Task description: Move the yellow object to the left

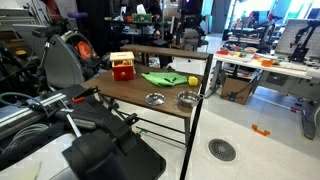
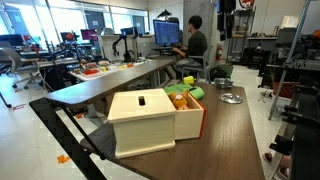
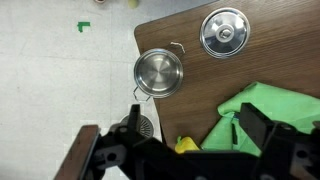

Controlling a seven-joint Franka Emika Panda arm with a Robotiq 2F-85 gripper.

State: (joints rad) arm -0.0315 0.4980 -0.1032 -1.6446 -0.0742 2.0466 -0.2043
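The yellow object beside the green cloth is next: next my gripper goes down to it and closes on the yellow object's sides (image 1: pixel 193 80) (image 3: pixel 186 145).
The yellow object (image 1: pixel 194 80) is a small rounded lump on the brown table (image 1: pixel 125 92), beside the flat green cloth (image 1: pixel 165 78). In the wrist view it (image 3: pixel 186 146) lies low in the frame, just left of the cloth (image 3: pixel 272 108). My gripper (image 3: pixel 170 130) is open and empty, well above the table, and its two dark fingers stand wide apart on either side of the yellow object. Another exterior view shows the yellow object (image 2: pixel 190 79) behind the box, next to the cloth (image 2: pixel 192 91). I cannot make out the gripper clearly in the exterior views.
A metal pot and a flat metal lid lie near the table's edge, also seen in an exterior view (image 1: pixel 155 98) (image 1: pixel 187 98). A red box with a yellow top (image 1: pixel 122 66) stands at the far end. A floor drain (image 1: pixel 222 150) lies beside the table.
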